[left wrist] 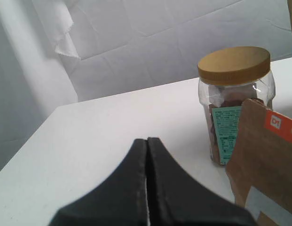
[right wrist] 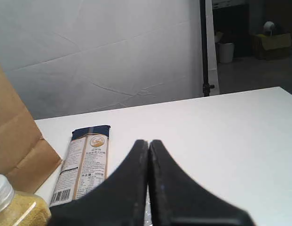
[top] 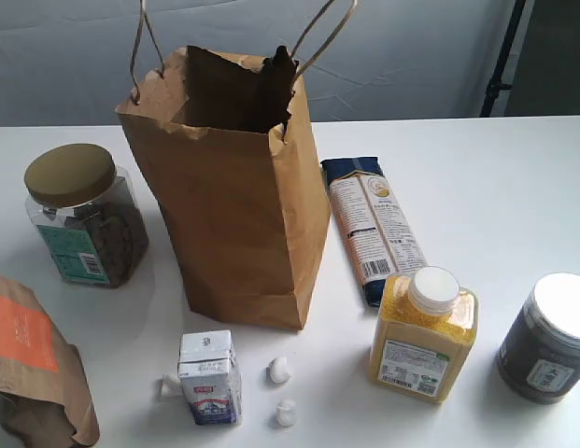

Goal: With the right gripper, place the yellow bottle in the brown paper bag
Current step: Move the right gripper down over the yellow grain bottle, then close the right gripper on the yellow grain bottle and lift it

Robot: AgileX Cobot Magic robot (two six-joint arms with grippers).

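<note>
Next, my right gripper closes on the upper body (top: 424, 327) (right wrist: 26, 208) of the yellow bottle, just below its white cap.
The yellow bottle (top: 423, 334) stands upright on the white table, front right of the brown paper bag (top: 232, 196); its white cap and grains also show at an edge of the right wrist view (right wrist: 11, 205). The bag stands open-topped, handles up, and one side shows in the right wrist view (right wrist: 19, 146). My right gripper (right wrist: 149, 143) is shut with nothing in it, its tips held over the table apart from the bottle. My left gripper (left wrist: 146, 141) is shut and empty too. Neither gripper appears in the exterior view.
A clear jar with gold-olive lid (top: 84, 215) stands left of the bag, a brown pouch with orange label (top: 33, 369) at front left. A flat packet (top: 374, 229) lies right of the bag. A small carton (top: 210, 378), white lumps (top: 282, 371) and a dark jar (top: 549, 341) sit in front.
</note>
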